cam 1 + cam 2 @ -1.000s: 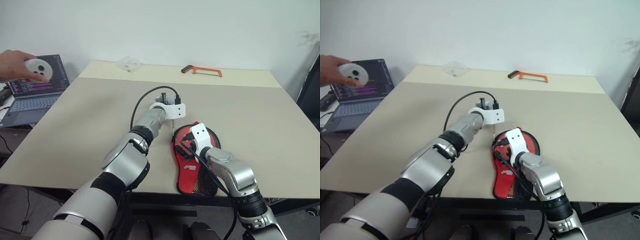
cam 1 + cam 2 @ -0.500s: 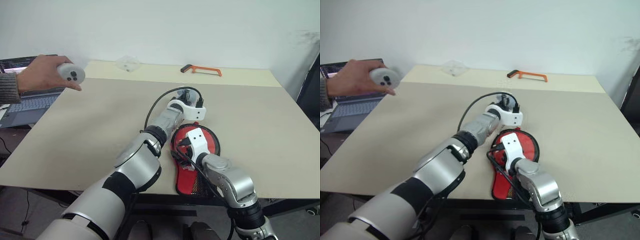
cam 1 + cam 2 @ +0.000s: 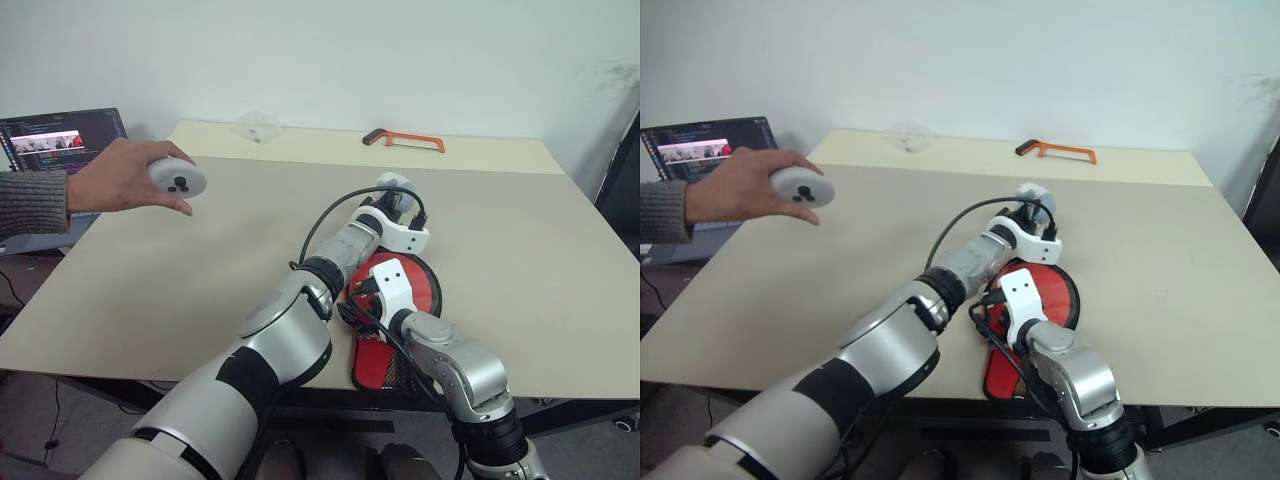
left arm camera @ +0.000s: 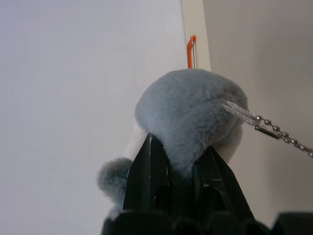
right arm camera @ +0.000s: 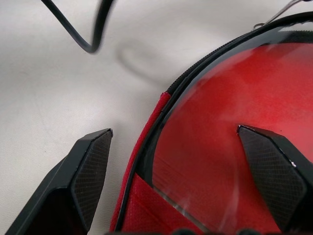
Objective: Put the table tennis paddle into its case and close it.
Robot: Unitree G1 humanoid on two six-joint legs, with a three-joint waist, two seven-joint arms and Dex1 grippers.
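Next, I let go of the grey fluffy pull, now held just past the case, on the table (image 3: 450,248) with my left gripper, beside the case's far end, opposite the laptop.
The case (image 3: 418,290) lies flat near the table's front edge, see-through side up. Through that side shows the red face of the table tennis paddle (image 5: 230,107). My left gripper (image 4: 181,147) is shut on a grey fluffy pull (image 4: 190,110) on a bead chain (image 4: 274,134), held just past the case's round far end (image 3: 392,185). My right gripper (image 5: 173,129) hangs open over the case's left rim, one finger over the table and one over the clear window. The black zip trim (image 5: 195,68) runs between the two fingers.
An orange hacksaw (image 3: 403,141) and a small pale pouch (image 3: 258,127) lie at the table's (image 3: 200,260) far edge. A person's hand (image 3: 120,180) holds a white controller (image 3: 178,178) over the table's left part. A laptop (image 3: 60,135) stands off to the left.
My left gripper has swung right around the case's far end with the fluffy pull in it. The person's hand has moved right, over the table. My right gripper has hardly moved.
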